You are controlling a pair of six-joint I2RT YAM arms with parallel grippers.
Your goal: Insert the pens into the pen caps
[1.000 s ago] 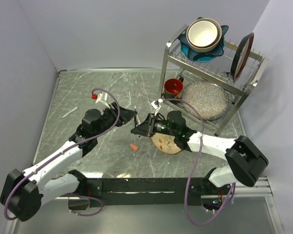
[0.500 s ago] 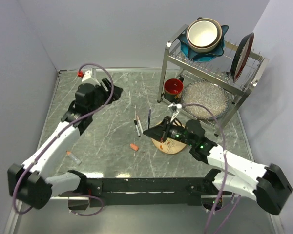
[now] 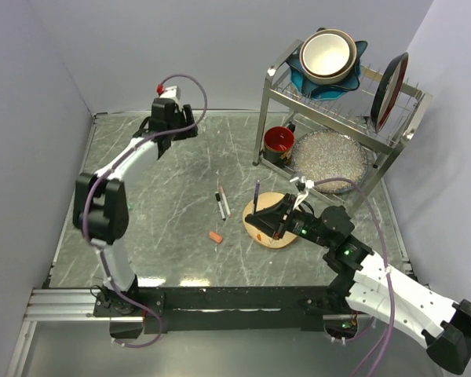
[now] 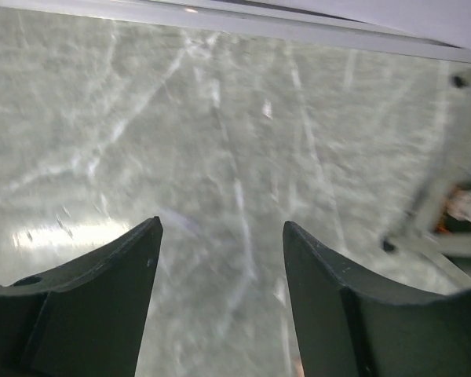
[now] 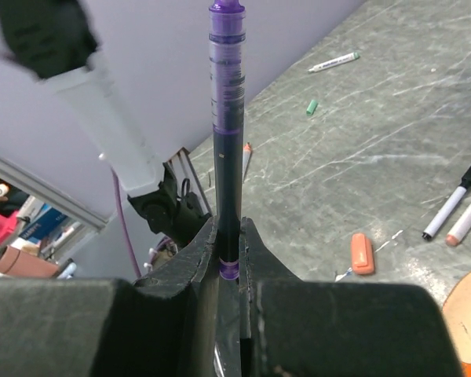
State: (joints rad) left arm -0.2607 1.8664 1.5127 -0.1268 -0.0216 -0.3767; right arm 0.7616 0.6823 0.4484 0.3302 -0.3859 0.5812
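The robot's left gripper will close on the middle of the clear cap (image 3: 184, 161) (image 4: 180, 221), which is lying on the table farther back than the two side-by-side pens.
My right gripper (image 3: 257, 219) is shut on a dark pen with a purple cap end (image 3: 256, 196) and holds it upright over a round wooden coaster (image 3: 276, 236). In the right wrist view the pen (image 5: 226, 118) stands between the shut fingers (image 5: 198, 251). Two pens (image 3: 221, 203) lie side by side mid-table; they also show in the right wrist view (image 5: 454, 206). A small orange eraser (image 3: 215, 236) lies just in front of them, and it shows in the right wrist view (image 5: 361, 253). A small green cap (image 5: 311, 107) and another pen (image 5: 334, 62) lie further off. My left gripper (image 3: 177, 135) is open and empty at the back left, over bare table (image 4: 220, 236).
A metal dish rack (image 3: 337, 118) with bowls, a plate and a glass dish stands at the back right. A red cup (image 3: 279, 141) stands at its left foot. Grey walls close the left and back sides.
My left arm has swung away from the table's middle to the back left corner. My right gripper has drawn back to the right with the purple pen.
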